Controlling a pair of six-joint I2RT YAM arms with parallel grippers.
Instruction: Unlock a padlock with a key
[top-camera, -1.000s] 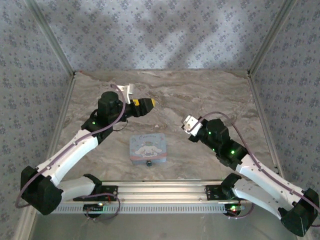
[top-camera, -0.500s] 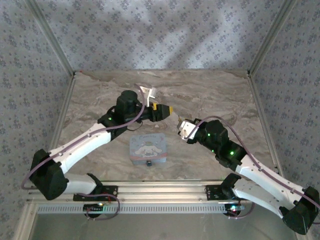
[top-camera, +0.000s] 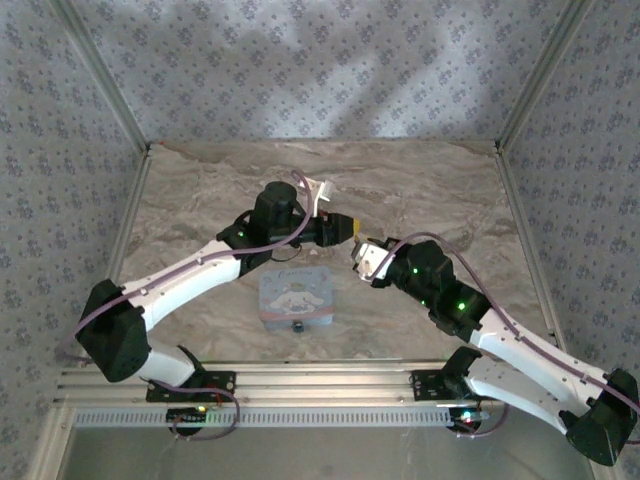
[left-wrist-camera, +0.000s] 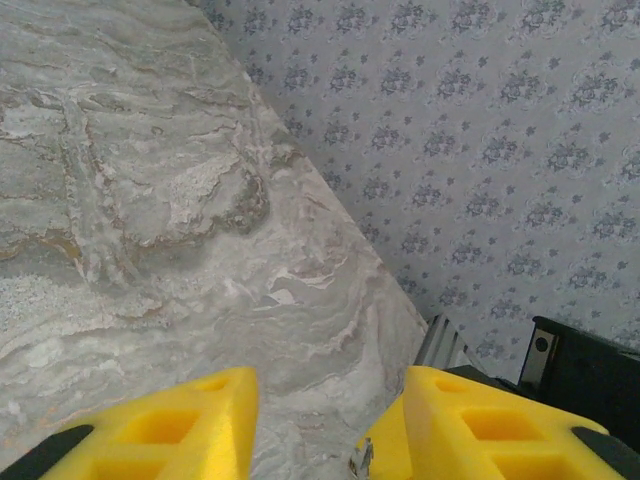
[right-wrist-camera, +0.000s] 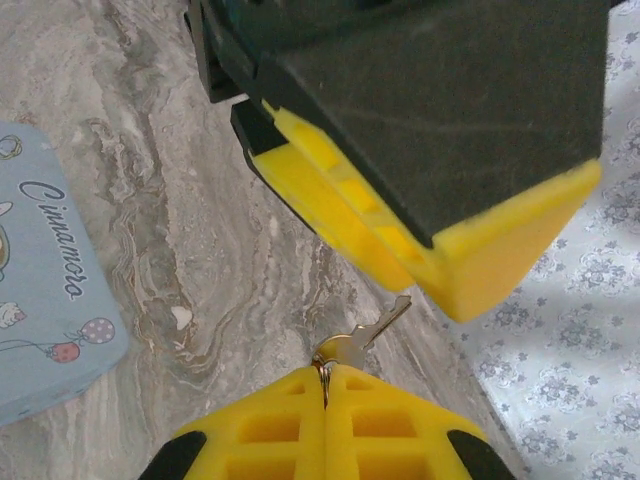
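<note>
The robot's right gripper holds only the key's ring and the key's blade slants off, so the left gripper needs to take the blade before the right gripper takes the head (right-wrist-camera: 342, 349).
My right gripper (right-wrist-camera: 325, 375) is shut on the ring of a small silver key (right-wrist-camera: 368, 332), whose blade points up and away. The blade's tip sits just under a yellow finger (right-wrist-camera: 400, 245) of my left gripper (top-camera: 343, 228). In the left wrist view the left gripper (left-wrist-camera: 330, 430) stands open, and the key's tip (left-wrist-camera: 360, 460) shows close by its right finger. From above, my right gripper (top-camera: 362, 256) nearly meets the left one over the table's middle. The padlock (top-camera: 296, 327) is a tiny dark lump at the near edge of the tin box.
A light blue cartoon-printed tin box (top-camera: 297, 298) lies on the marble table (top-camera: 430, 190), just in front of both grippers; its corner (right-wrist-camera: 40, 300) shows in the right wrist view. Patterned walls (top-camera: 320, 70) close in the back and sides.
My left arm has swung right across the table until its open gripper meets the right one. The right gripper has crept slightly left, still holding the key.
</note>
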